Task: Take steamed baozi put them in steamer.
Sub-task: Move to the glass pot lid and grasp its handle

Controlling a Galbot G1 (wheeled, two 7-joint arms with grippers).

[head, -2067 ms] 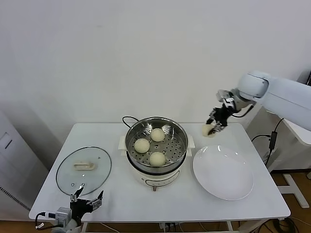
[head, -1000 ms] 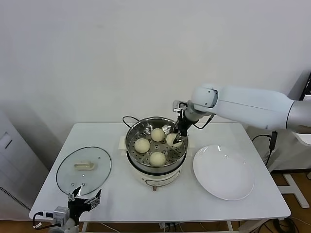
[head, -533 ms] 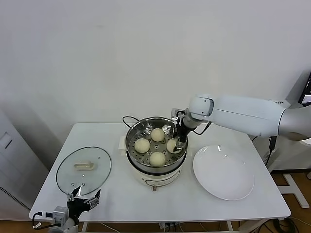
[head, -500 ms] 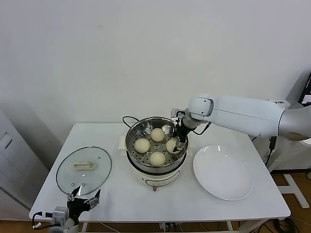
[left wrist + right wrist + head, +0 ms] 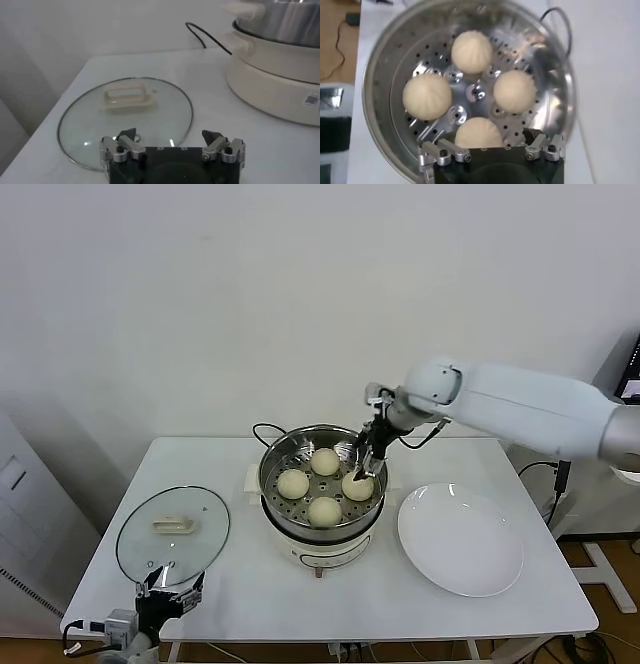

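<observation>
Next, I move my left gripper over to the cream handle of the round glass lid and close it on the handle's top bar [image 5: 173, 522] [image 5: 125, 87].
Several cream-white steamed baozi lie on the perforated floor of the steamer [image 5: 300, 440], a shiny steel basket on a cream pot base. One is at the back [image 5: 324, 461], one on the left [image 5: 292, 483], one at the front [image 5: 323, 511] and one on the right [image 5: 357, 485]. My right gripper [image 5: 366, 460] hangs open just above the right-hand one, holding nothing. In the right wrist view that baozi [image 5: 478, 132] lies under the spread right gripper [image 5: 490, 143], inside the steamer [image 5: 380, 75]. My left gripper [image 5: 172, 592] is parked open at the table's front left corner.
A bare white plate [image 5: 460, 539] lies right of the steamer. A round glass lid [image 5: 172, 534] with a cream handle lies flat at the left, just ahead of the left gripper [image 5: 170, 135] and seen as the lid [image 5: 125, 117] there. A black cord [image 5: 262, 429] runs behind the pot.
My right gripper carried a baozi from the right into the steamer, opened and let it go. It has lifted slightly since. The left arm has stayed put.
</observation>
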